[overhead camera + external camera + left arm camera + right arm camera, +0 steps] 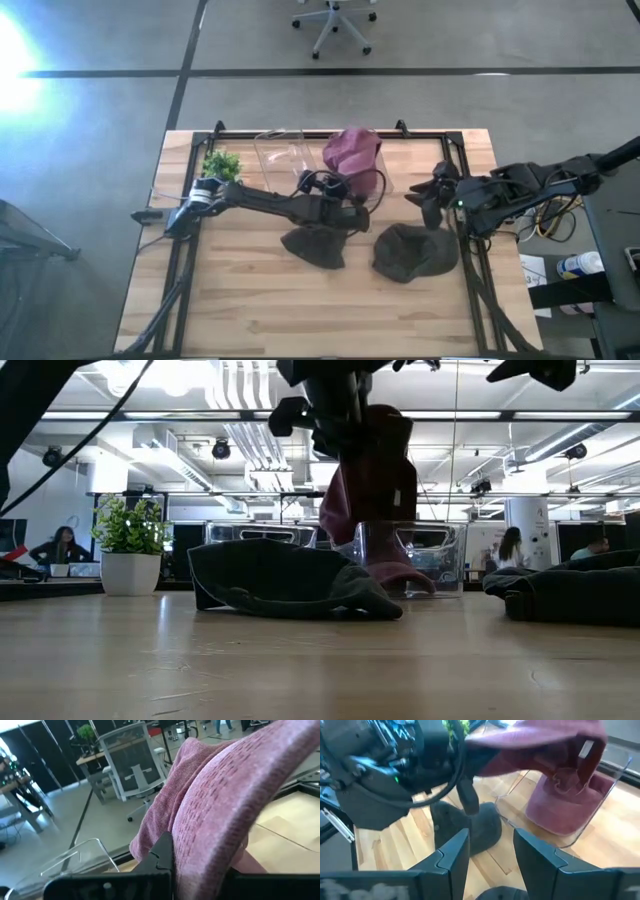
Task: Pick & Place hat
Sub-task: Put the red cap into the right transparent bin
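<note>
My left gripper is going to release the maroon hat, letting it go in the clear plastic bin farther from the potted plant (357,172).
A maroon hat (352,152) hangs from my left gripper (347,192), which is shut on it above a clear plastic bin (280,158) at the table's far middle. In the low view the hat (368,480) hangs below the gripper (335,415), and its lower end (398,575) reaches down inside the bin (430,555). Two dark hats lie flat on the table, one (315,246) just near of the left gripper and one (412,251) to its right. My right gripper (432,197) waits open near the right edge, touching nothing. My left gripper pinches the maroon hat by its upper part (200,847), beside one dark finger (162,854); the cloth hides the other finger. The hat hangs below the hold. Its crown end (560,807) is down in the clear bin; whether it rests on the bin's floor I cannot tell.
A small potted plant (222,163) stands at the far left of the table. A black frame rail (300,133) runs along the far edge. Bare wood (300,310) lies toward the near edge. An office chair (335,22) stands on the floor beyond the table.
</note>
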You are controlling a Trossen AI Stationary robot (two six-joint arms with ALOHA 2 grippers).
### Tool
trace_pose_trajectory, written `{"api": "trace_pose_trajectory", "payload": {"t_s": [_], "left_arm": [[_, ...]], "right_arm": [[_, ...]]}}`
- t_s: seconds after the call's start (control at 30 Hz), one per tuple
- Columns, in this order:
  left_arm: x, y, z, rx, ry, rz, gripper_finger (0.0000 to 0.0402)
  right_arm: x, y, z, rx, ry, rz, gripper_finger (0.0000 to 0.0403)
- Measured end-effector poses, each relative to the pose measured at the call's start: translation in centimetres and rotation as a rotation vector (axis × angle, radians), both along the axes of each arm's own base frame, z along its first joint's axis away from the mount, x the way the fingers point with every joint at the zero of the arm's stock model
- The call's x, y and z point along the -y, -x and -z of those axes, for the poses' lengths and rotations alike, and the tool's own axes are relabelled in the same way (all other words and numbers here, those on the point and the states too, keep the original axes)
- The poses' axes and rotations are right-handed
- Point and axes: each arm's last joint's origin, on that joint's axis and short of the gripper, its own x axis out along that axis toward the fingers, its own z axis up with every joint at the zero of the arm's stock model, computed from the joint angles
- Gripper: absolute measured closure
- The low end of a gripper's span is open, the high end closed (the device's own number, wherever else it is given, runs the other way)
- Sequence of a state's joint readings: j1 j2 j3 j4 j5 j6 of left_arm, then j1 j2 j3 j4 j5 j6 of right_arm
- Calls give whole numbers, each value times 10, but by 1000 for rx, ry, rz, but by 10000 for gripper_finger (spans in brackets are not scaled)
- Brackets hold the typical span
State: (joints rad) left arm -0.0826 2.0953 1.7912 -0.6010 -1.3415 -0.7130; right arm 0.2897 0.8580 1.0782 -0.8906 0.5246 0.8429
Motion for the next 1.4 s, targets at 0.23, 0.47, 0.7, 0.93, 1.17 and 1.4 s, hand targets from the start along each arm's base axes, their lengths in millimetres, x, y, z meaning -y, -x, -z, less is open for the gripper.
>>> {"api": "trace_pose_trajectory", "payload": {"t_s": [0.23,0.47,0.7,0.93,1.17,1.4], "left_arm": [[0,-2,19,112,6,-10,394],[4,-5,-3,457,98,-32,394],[5,-8,4,417,36,-58,394],[6,-9,36,289,-4,-62,394],[7,-12,59,-25,-86,-38,394],[8,-16,83,-100,-111,-44,389]], "right_arm": [[4,10,-4,37,-6,27,252],[4,12,-1,1,0,31,252],[4,13,-1,1,3,29,252],[5,14,2,-31,11,30,252],[5,14,2,-33,5,35,252],[4,13,6,-32,-32,59,252]]}}
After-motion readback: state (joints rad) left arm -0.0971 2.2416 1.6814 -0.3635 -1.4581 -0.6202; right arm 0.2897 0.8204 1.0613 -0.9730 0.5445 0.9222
